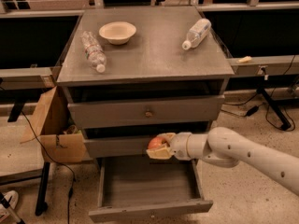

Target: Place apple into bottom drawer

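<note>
I need to let go of the apple with my gripper near the middle of the open bottom drawer's inside (162, 185), a little toward my arm's side.
My gripper (159, 147) is shut on the red-orange apple (155, 142) and holds it in front of the middle drawer, just above the back of the open bottom drawer (148, 204). The bottom drawer is pulled out, a shallow grey tray with a small knob on its front. My white arm (243, 155) reaches in from the right. The two upper grey drawers are closed.
On the cabinet top (149, 55) lie a cream bowl (117, 32) and two plastic bottles, one at the left (93, 50) and one at the right (196, 33). An open cardboard box (58, 129) stands left of the cabinet. Cables (261, 107) run on the floor at right.
</note>
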`<state>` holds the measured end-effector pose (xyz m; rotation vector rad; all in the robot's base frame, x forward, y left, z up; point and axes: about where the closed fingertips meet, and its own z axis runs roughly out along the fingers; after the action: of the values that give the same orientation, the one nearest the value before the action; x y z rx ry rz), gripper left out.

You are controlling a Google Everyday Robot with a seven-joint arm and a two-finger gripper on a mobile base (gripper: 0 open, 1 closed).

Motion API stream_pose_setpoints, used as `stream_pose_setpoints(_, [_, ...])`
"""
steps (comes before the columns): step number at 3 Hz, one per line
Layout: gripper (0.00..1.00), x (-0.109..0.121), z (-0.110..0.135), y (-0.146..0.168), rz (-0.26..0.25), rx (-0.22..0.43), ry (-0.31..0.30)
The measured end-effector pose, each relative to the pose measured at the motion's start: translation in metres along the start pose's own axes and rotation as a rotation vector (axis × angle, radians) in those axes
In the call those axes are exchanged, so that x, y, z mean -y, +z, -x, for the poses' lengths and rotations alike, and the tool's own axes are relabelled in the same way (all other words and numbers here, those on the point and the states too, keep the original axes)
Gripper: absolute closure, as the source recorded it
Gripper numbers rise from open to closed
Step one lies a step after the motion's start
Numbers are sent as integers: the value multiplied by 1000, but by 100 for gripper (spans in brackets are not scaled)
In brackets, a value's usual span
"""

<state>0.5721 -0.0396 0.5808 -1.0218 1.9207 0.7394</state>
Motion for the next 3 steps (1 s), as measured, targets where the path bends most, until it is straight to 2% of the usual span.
stream_pose_setpoints(1, [100,10,-59,55,-22,24,66])
stream_pose_setpoints(2, [100,22,-86,80,-23,4,83])
stream_pose_setpoints(3, [100,39,-124,107,17,-62,87])
